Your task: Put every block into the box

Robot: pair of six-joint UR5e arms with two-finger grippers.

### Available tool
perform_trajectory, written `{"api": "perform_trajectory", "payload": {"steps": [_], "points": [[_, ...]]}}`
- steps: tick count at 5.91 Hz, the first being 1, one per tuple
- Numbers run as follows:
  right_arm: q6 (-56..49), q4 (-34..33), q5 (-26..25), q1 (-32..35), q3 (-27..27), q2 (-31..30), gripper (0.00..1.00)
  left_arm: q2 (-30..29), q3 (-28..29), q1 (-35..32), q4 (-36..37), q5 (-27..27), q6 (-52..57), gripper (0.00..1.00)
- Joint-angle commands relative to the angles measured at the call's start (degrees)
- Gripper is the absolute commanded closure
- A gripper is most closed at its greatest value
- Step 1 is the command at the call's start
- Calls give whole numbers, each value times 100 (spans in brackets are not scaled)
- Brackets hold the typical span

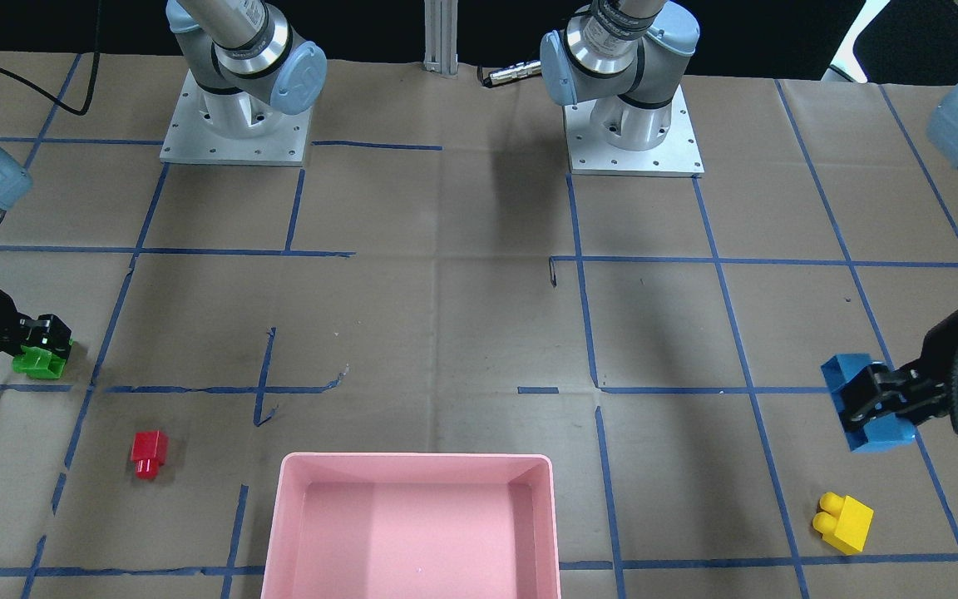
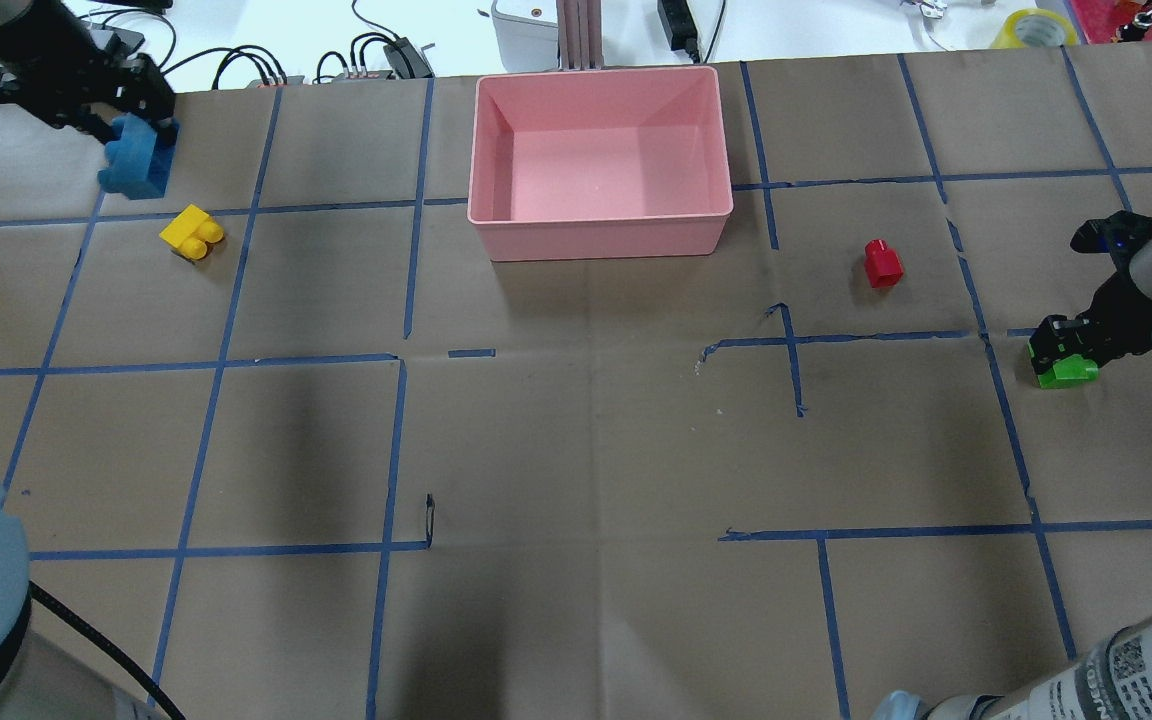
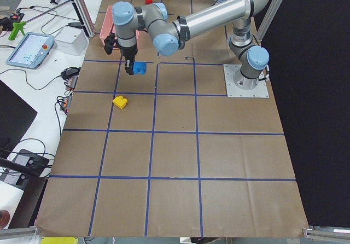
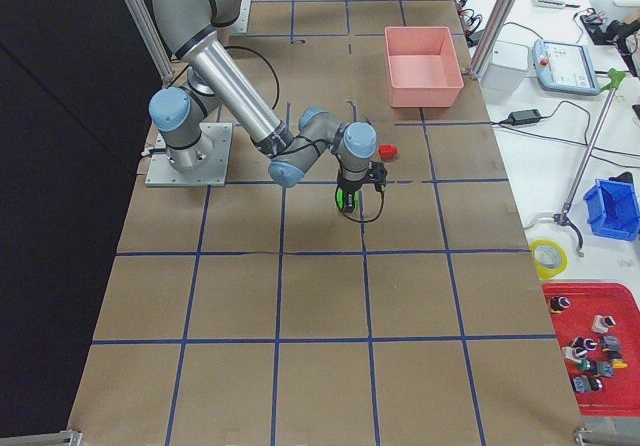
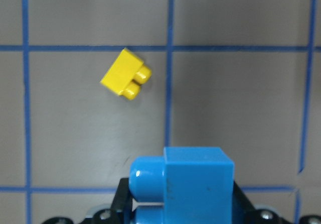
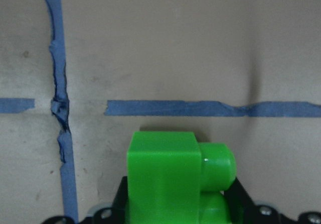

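I will let go of the blue brick with my left gripper inside the pink box (image 1: 466, 557), toward the box's end nearer the yellow brick.
My left gripper (image 1: 876, 398) is shut on the blue brick (image 1: 853, 372) and holds it above the table at my far left; the brick fills the bottom of the left wrist view (image 5: 198, 181). The yellow brick (image 1: 845, 522) lies on the paper near it. My right gripper (image 1: 45, 337) is shut on the green brick (image 1: 38, 361), low over the table at my far right. The red brick (image 1: 148, 453) lies free between that gripper and the pink box (image 1: 412, 457), which is empty at the far middle edge.
Brown paper with blue tape lines covers the table. Both arm bases (image 1: 234, 133) stand on the robot's side. Cables and devices (image 2: 386, 55) lie beyond the box's far edge.
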Motion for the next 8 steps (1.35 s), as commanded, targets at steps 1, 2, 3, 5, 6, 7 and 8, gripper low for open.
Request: {"api": "perform_trajectory", "payload": {"steps": [1, 2, 3, 5, 6, 7, 8], "points": [[-3, 663, 27, 9, -270, -193, 92, -610, 1131, -1378, -292, -13, -1923, 98], [6, 712, 19, 26, -411, -368, 94, -1083, 1484, -1942, -205, -22, -2733, 98], [6, 869, 10, 114, -648, -666, 94, -1654, 1940, -2305, 65, -5, -3219, 98], [15, 2225, 141, 412, -1454, -949, 93, -2657, 2253, -2458, 950, 39, -3312, 98], [128, 2659, 325, 466, -1876, -959, 93, -2862, 2235, -2536, 1104, 48, -3312, 98], [373, 2976, 335, 710, -2168, -959, 93, -2924, 2226, -2572, 1131, 66, -3330, 75], [636, 3171, 344, 1060, -2336, -959, 93, -2916, 2226, -2624, 1132, 83, -3443, 11]]}}
